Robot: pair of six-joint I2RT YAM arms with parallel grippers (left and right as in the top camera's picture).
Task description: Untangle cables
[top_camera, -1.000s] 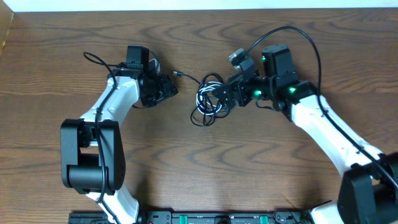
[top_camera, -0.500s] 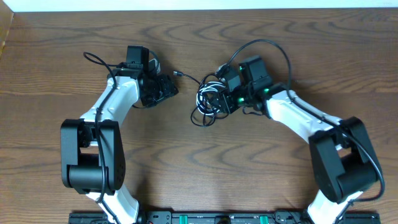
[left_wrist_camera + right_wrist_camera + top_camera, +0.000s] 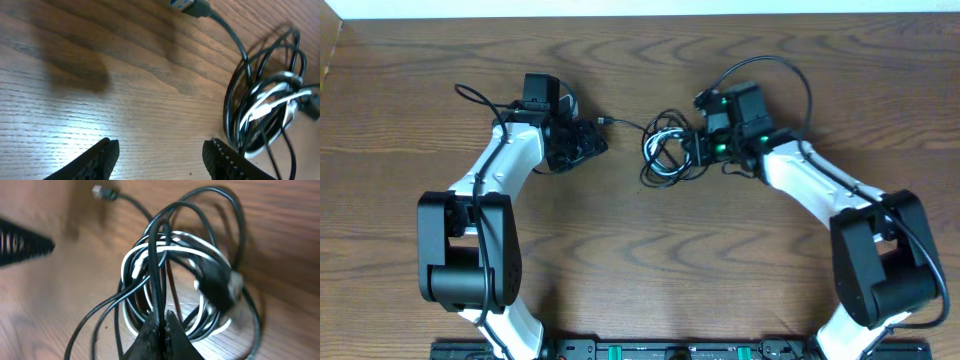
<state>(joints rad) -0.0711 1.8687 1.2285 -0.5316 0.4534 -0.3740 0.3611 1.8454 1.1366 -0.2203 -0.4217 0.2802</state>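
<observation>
My left gripper needs to grip the stretch of the black lead [image 3: 632, 125] [image 3: 237, 41] that lies between the small plug and the tangled coil.
The cables [image 3: 665, 155] lie as one tangled coil of white and black cords between the two arms. A black lead runs from the coil to a small plug [image 3: 606, 120] near the left arm. My right gripper [image 3: 694, 152] is at the coil's right side, shut on a black cable strand [image 3: 159, 285] that rises between its fingertips [image 3: 161, 320]. The white loops [image 3: 200, 247] sit behind that strand. My left gripper [image 3: 592, 143] stands open over bare wood [image 3: 162, 150], just left of the coil [image 3: 270, 100], with the plug [image 3: 192, 6] ahead of it.
Each arm carries its own thick black cable, looping at the left [image 3: 470, 95] and the right [image 3: 790, 75]. The table's back edge [image 3: 640, 12] is close behind both arms. A black rail [image 3: 670, 350] runs along the front.
My right gripper has closed on a black strand of the coil and drawn the coil slightly to the right. The left arm has stayed put.
</observation>
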